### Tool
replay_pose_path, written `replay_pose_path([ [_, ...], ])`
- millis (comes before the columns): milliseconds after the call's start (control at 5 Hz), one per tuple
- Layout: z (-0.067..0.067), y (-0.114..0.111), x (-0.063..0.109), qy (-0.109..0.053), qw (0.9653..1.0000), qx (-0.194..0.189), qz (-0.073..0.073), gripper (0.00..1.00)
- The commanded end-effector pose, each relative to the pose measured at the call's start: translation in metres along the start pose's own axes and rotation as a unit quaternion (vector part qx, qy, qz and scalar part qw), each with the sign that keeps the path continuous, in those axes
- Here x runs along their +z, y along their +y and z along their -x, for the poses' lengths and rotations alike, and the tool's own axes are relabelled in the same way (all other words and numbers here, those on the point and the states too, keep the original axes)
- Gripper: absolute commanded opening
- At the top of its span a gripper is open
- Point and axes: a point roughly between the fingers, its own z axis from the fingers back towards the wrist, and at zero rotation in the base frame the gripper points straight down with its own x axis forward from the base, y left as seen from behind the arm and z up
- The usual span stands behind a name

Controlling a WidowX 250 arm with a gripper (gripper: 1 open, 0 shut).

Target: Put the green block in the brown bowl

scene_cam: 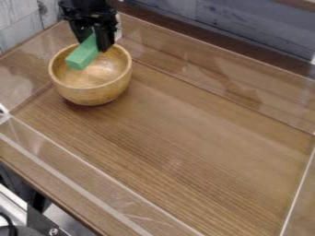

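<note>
The green block will be released on the paler inside of the brown bowl (94,73), around its middle.
The brown bowl (90,76) sits at the back left of the wooden table, round, with a paler inside. Over its far half hangs the green block (85,53), a bright-green bar tilted with its lower end down inside the bowl's rim. My black gripper (94,32) is shut on the upper end of the block, right above the bowl. Whether the lower end of the block touches the inside of the bowl cannot be told.
A clear sheet covers the wooden tabletop (185,129). A grey plank wall (246,23) runs along the back. The table's front edge (74,198) drops off at the lower left, with dark hardware below it.
</note>
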Motion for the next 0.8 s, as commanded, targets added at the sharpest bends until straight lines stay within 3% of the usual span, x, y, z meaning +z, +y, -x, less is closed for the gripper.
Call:
replay_pose_path([
  [0,-0.0098,0.0098,0.0163,-0.028,0.9995,0.005,-0.015,0.00],
  [600,-0.0125,0.0167,0.0106,-0.023,0.9996,0.009,-0.013,0.00],
])
